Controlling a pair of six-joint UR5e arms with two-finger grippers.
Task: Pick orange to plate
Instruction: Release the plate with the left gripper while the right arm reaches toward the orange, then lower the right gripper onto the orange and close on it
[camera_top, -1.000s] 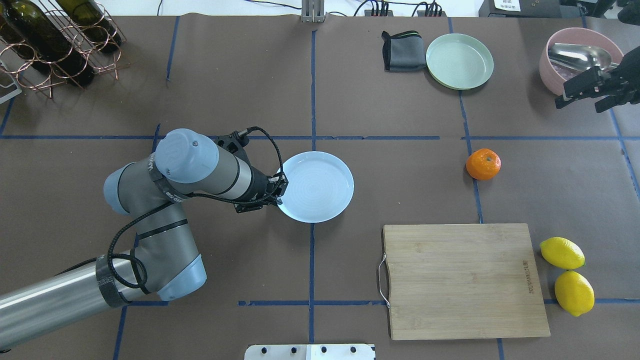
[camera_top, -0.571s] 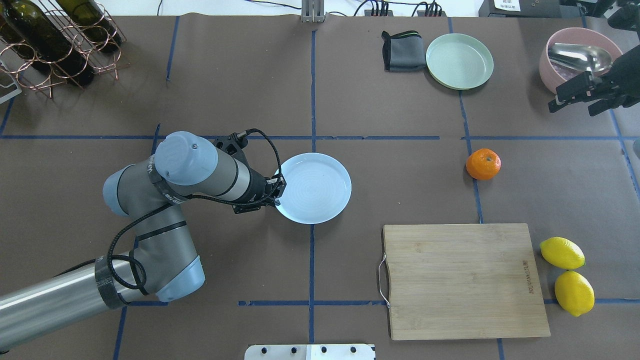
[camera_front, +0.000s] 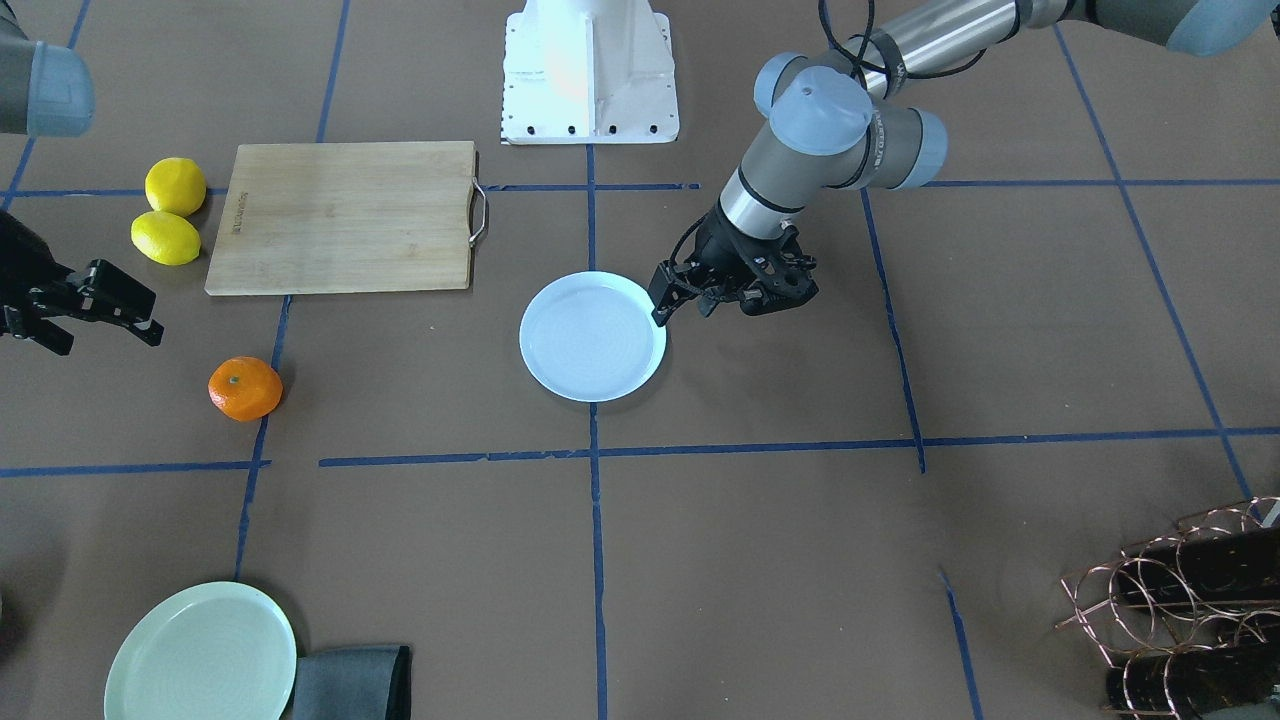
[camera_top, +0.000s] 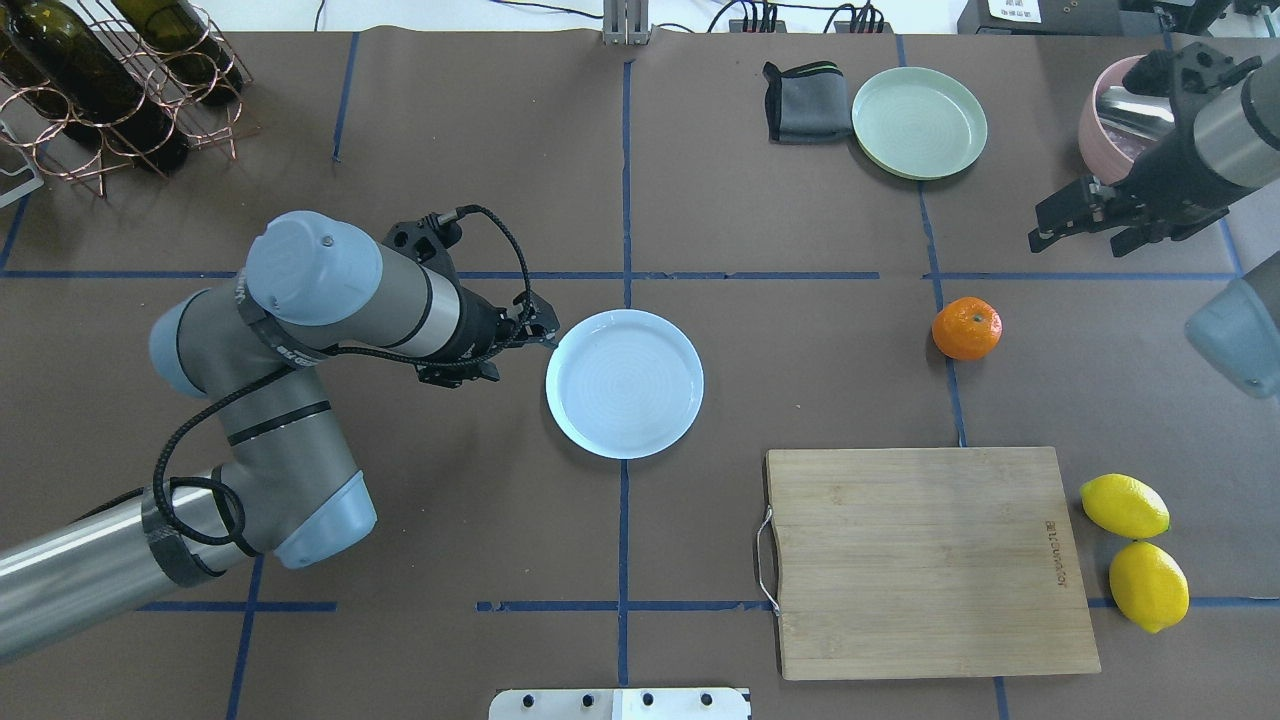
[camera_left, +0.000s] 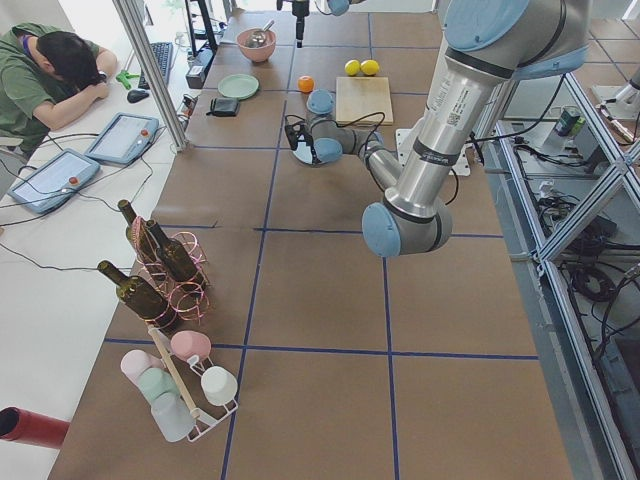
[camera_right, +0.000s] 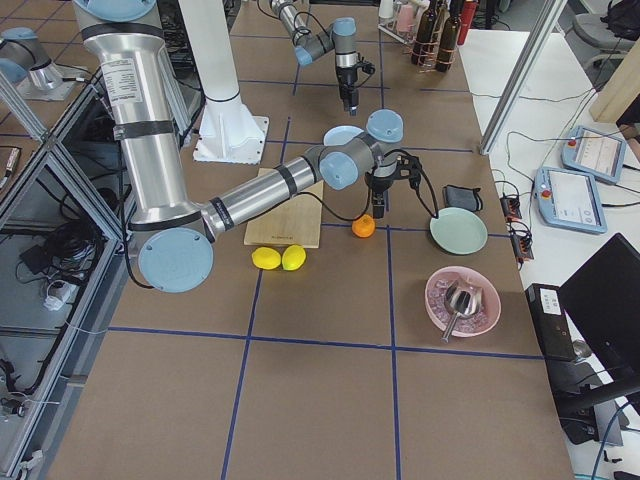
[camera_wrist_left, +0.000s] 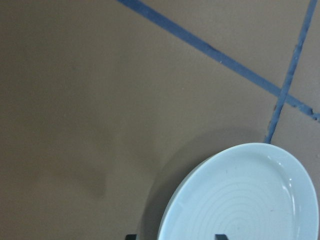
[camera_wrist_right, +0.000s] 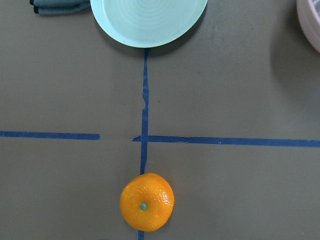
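Observation:
The orange on the blue tape line is next for my right gripper, which should go down and close around the orange's middle (camera_front: 246, 388) (camera_wrist_right: 147, 202), gripping its opposite sides.
The orange (camera_top: 966, 328) lies alone on a blue tape line right of centre; the right wrist view shows it from above (camera_wrist_right: 147, 201) with its green stem dot. The white plate (camera_top: 624, 383) rests flat at the table's middle. My left gripper (camera_top: 525, 345) stands open just off the plate's left rim, touching nothing; the left wrist view shows the plate (camera_wrist_left: 240, 200) below it. My right gripper (camera_top: 1075, 240) hovers open and empty, up and to the right of the orange, also seen in the front view (camera_front: 100, 325).
A pale green plate (camera_top: 919, 122) and a folded grey cloth (camera_top: 805, 103) lie at the back right, beside a pink bowl (camera_top: 1100, 90) with a metal ladle. A wooden cutting board (camera_top: 925, 560) and two lemons (camera_top: 1125, 505) sit front right. A bottle rack (camera_top: 110, 80) stands back left.
My left gripper has let go of the plate's rim and drawn back to the left. My right arm has come in from the right edge towards the orange.

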